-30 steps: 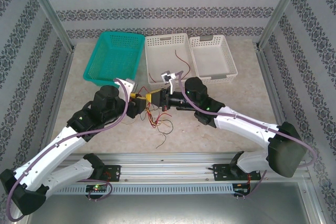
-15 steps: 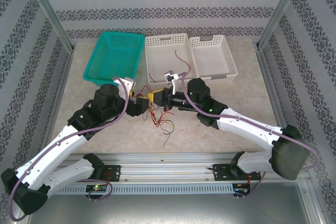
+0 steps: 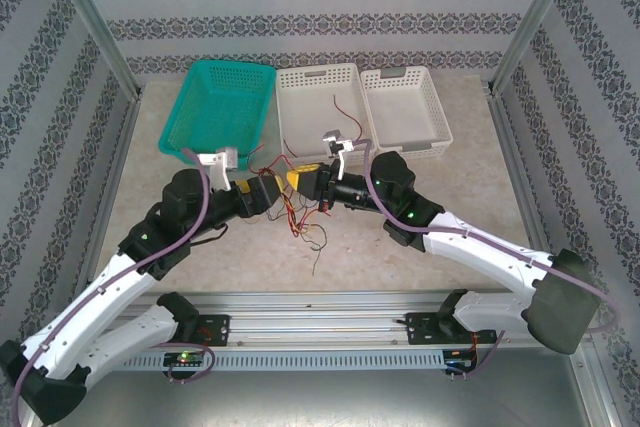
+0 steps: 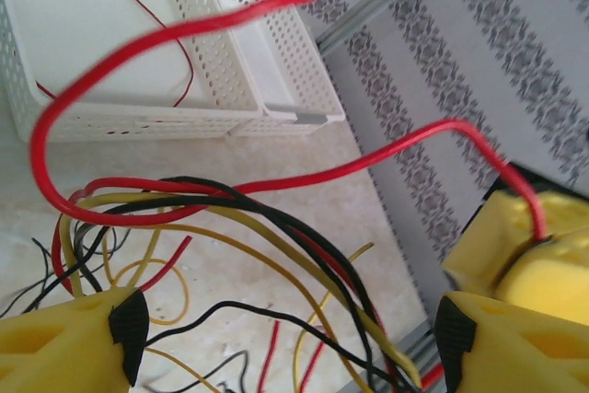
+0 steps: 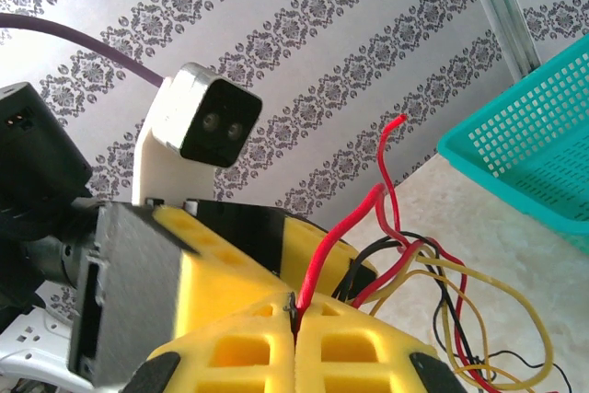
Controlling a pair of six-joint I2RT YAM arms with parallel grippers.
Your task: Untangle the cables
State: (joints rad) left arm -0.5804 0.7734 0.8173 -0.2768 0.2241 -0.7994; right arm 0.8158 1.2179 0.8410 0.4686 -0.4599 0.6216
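Observation:
My right gripper's red cable loops through the bundle. Next, my left gripper pinches the black and yellow cables (image 4: 342,281) before my right gripper pulls away.
A tangle of thin red, yellow and black cables (image 3: 301,219) hangs and trails on the table between my two grippers. My right gripper (image 3: 301,180) is shut on one red cable (image 5: 342,230), pinched between its yellow pads (image 5: 296,312). That red cable (image 4: 230,21) loops high in the left wrist view and runs to the right gripper's fingers (image 4: 529,246). My left gripper (image 3: 271,191) is open, its yellow fingers (image 4: 64,342) wide apart. A bundle of black, yellow and red cables (image 4: 304,241) crosses the gap between them (image 4: 285,342) untouched.
A teal basket (image 3: 216,107) stands at the back left. Two white baskets (image 3: 318,137) (image 3: 404,107) stand beside it; the nearer one holds a loose red wire (image 3: 346,107). The metal rail (image 3: 320,307) runs along the near edge.
My left gripper has opened and let go of the cables, and its arm has drawn back to the left. The right gripper has carried its red cable slightly farther back and up.

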